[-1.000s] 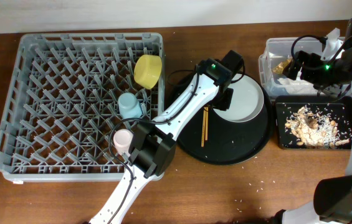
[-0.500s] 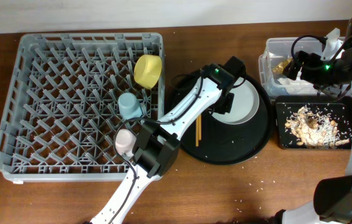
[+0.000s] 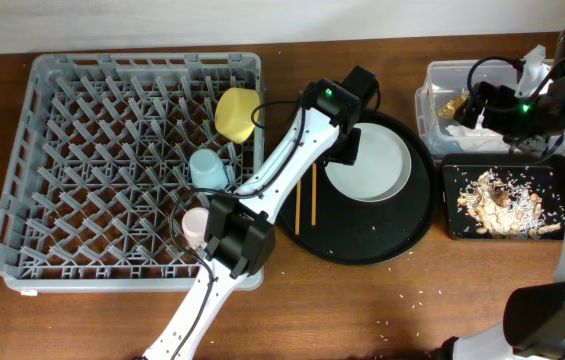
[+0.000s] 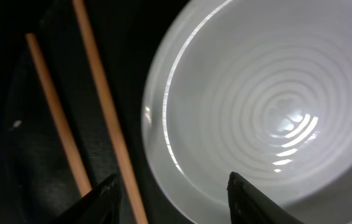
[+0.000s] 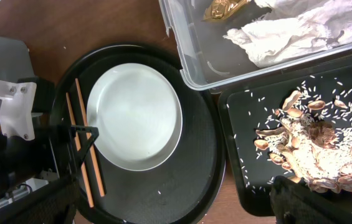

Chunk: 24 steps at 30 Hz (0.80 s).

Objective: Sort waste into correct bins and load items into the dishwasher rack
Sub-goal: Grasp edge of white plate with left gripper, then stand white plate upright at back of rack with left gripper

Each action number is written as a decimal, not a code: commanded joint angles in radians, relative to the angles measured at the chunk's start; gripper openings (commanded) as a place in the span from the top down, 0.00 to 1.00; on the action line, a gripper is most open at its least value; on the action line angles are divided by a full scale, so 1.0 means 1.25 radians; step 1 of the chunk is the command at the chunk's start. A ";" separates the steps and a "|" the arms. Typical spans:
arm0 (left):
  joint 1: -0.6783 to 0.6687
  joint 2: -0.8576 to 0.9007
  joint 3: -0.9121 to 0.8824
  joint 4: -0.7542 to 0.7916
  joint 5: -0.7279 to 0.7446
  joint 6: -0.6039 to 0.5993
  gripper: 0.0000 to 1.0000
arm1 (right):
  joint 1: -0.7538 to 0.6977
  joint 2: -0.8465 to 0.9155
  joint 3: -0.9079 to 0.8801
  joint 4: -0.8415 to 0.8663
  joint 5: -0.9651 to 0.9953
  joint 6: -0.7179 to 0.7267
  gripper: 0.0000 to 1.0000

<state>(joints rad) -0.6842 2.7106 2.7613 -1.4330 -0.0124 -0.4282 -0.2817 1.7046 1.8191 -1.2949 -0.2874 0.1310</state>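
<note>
My left gripper's fingers straddle a chopstick along with the plate's rim, so I need to shift and take the plate's rim alone (image 4: 167, 184) before lifting the plate.
The pale grey-green plate (image 3: 370, 168) lies on the round black tray (image 3: 382, 235), with the two chopsticks (image 3: 304, 192) left of it. My left gripper (image 3: 344, 148) is open and low over the plate's left rim. In the left wrist view (image 4: 174, 199) its fingers straddle the plate's edge (image 4: 269, 106) and one chopstick (image 4: 104, 112). The yellow bowl (image 3: 237, 113), blue cup (image 3: 209, 168) and pink cup (image 3: 196, 225) sit in the grey rack (image 3: 22, 180). My right gripper (image 3: 487, 105) hangs open and empty above the bins; it also shows in the right wrist view (image 5: 176, 208).
The clear tub (image 3: 432, 75) holds the white napkin (image 5: 288, 31) and the brown-gold wrapper (image 5: 225, 7). The black rectangular tray (image 3: 454, 215) holds food scraps (image 5: 306, 143) and rice grains. My left arm lies across the rack's right edge. Stray grains dot the table's front.
My left gripper has moved left and back, still at the plate's left rim. The chopsticks have slid left and now lie slightly apart. The right arm has not moved.
</note>
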 commanded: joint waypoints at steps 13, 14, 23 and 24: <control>-0.017 0.068 0.005 0.009 -0.045 -0.004 0.91 | 0.000 0.003 -0.002 -0.005 0.009 -0.003 0.01; -0.017 0.068 0.005 0.009 -0.045 -0.004 0.99 | 0.000 0.003 -0.002 -0.006 0.009 -0.003 0.01; 0.051 0.018 0.300 -0.148 -0.052 0.128 1.00 | 0.000 0.003 -0.002 -0.007 0.009 -0.003 0.01; 0.064 -0.022 0.302 -0.150 -0.055 0.156 1.00 | 0.000 0.003 -0.002 -0.006 0.009 -0.003 0.01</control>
<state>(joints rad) -0.6590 2.7907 3.0837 -1.6127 -0.0578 -0.3454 -0.2817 1.7046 1.8191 -1.3052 -0.2874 0.1307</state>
